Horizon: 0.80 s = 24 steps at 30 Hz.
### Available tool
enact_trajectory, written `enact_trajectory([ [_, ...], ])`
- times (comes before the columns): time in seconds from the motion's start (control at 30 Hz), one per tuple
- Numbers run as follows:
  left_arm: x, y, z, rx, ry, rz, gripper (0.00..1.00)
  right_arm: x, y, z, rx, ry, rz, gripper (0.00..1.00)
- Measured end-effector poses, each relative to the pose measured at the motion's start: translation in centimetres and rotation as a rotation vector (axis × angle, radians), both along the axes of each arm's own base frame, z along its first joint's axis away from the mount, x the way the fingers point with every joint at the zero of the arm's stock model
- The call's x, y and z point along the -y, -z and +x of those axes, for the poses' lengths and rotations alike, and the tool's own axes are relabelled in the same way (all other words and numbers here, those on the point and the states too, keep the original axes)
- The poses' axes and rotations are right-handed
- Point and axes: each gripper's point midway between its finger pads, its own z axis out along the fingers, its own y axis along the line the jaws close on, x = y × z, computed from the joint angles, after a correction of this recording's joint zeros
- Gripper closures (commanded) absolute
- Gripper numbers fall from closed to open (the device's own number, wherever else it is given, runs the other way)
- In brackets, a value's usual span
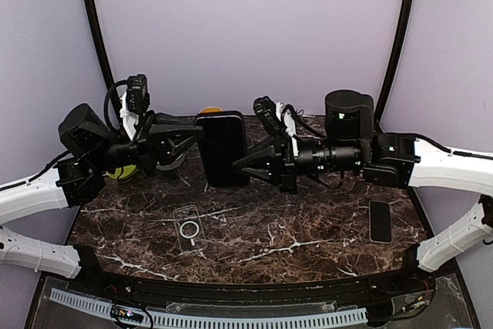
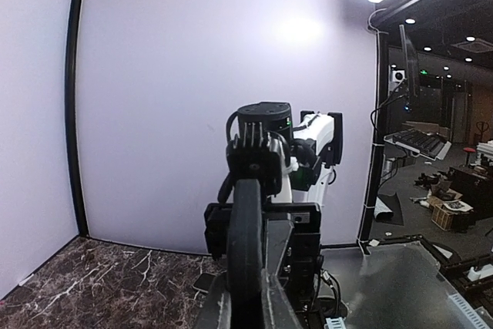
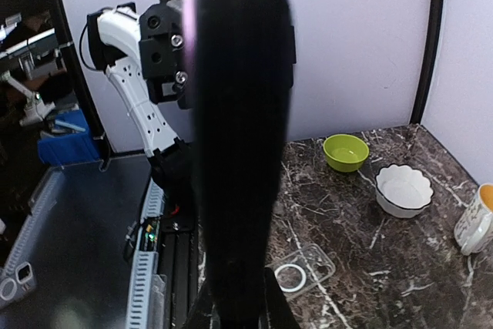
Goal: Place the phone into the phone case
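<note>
Next, my right gripper puts the black phone, held upright above the table, down on the marble (image 1: 286,194) between the clear phone case and the other black phone.
A black phone (image 1: 223,148) is held upright in the air above the back middle of the table, between both arms. My left gripper (image 1: 202,135) is shut on its left edge and my right gripper (image 1: 240,163) is shut on its lower right edge. In the left wrist view the phone (image 2: 246,244) stands edge-on between my gripper (image 2: 246,298). In the right wrist view it (image 3: 235,152) fills the middle above my gripper (image 3: 235,306). The clear phone case (image 1: 189,227) with a white ring lies flat on the marble, below the phone; it also shows in the right wrist view (image 3: 302,270).
A second black phone (image 1: 380,221) lies flat at the right of the marble table (image 1: 308,244). A green bowl (image 3: 345,152), a white scalloped bowl (image 3: 403,189) and a mug (image 3: 477,219) stand at the back left, behind my left arm.
</note>
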Motion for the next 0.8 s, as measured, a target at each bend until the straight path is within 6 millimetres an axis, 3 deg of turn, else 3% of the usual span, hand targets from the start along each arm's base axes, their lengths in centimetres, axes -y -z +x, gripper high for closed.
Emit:
enact_trajectory([
  [0.13, 0.1, 0.2, 0.4, -0.032, -0.009, 0.001, 0.97, 0.3, 0.1, -0.1, 0.001, -0.005, 0.009, 1.0],
  [0.17, 0.1, 0.2, 0.5, -0.038, -0.014, 0.003, 0.74, 0.3, 0.1, -0.1, -0.002, -0.006, 0.01, 1.0],
  [0.27, 0.1, 0.5, 1.3, -0.05, -0.065, 0.007, 0.26, 0.5, 0.5, 0.3, -0.038, 0.01, 0.003, 1.0],
  [0.33, -0.3, 0.6, 3.0, -0.072, -0.168, 0.009, 0.15, 1.0, 0.9, 1.7, -0.087, 0.059, -0.009, 1.0],
  [0.47, -2.2, 2.6, 7.8, -0.153, -0.465, 0.086, 0.09, 2.4, 3.5, 6.2, -0.231, 0.211, -0.076, 1.0],
  [0.63, -5.1, 6.2, 12.2, -0.187, -0.736, 0.248, 0.07, 4.6, 10.2, 11.2, -0.466, 0.396, -0.217, 1.0],
  [0.8, -7.3, 9.7, 15.0, -0.202, -0.852, 0.404, 0.04, 7.7, 16.6, 13.9, -0.687, 0.537, -0.326, 1.0],
])
